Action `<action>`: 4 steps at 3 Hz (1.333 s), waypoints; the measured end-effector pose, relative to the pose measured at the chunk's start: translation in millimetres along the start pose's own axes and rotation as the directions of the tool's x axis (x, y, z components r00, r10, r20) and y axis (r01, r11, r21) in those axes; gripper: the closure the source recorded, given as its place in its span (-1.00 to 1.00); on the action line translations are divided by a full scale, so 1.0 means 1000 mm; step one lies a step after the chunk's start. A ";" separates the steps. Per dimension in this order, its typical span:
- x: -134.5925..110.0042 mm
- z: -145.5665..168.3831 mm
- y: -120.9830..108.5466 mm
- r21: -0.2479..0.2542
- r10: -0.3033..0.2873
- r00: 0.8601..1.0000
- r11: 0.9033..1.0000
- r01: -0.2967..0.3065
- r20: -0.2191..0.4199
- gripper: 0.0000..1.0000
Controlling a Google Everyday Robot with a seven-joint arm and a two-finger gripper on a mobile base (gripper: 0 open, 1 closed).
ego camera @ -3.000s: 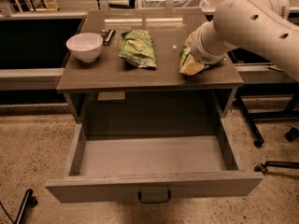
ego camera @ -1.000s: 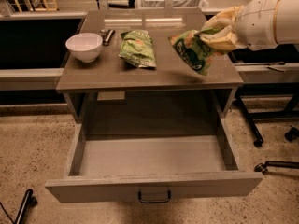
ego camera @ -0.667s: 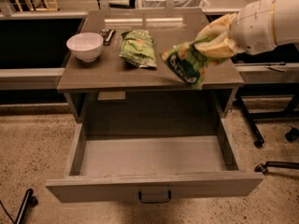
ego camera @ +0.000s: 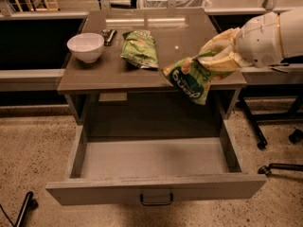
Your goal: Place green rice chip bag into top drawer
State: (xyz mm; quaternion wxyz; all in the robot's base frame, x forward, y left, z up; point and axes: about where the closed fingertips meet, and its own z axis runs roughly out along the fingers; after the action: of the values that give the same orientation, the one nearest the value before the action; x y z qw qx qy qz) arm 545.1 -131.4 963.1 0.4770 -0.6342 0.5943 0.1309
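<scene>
Next, I release the green rice chip bag on the drawer's grey bottom, toward the back (ego camera: 188, 143), nearer the chair legs.
My gripper (ego camera: 215, 60) reaches in from the right and is shut on the green rice chip bag (ego camera: 191, 79), a glossy bright-green bag with a dark band and white lettering. The bag hangs tilted in the air over the table's front right edge, above the back right part of the top drawer (ego camera: 156, 189). The drawer is pulled fully out, grey inside with nothing in it, with a dark loop handle (ego camera: 155, 200) on its front.
On the table (ego camera: 94, 74) stand a white bowl (ego camera: 85, 47), a paler flat green bag (ego camera: 139, 48) and a small dark metal object (ego camera: 108, 34) at the back left. Chair legs with castors (ego camera: 279, 145) stand at the right on the floor.
My gripper lifted the bag off the table's right side and carried it left and forward, higher, to the table's front edge over the open drawer.
</scene>
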 end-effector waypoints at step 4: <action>-0.008 0.004 0.079 -0.045 -0.017 0.999 0.999 0.018 0.027 1.00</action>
State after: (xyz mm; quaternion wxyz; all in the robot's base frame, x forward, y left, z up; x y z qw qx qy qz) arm 475.2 -110.8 931.5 0.4717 -0.6481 0.5791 0.1487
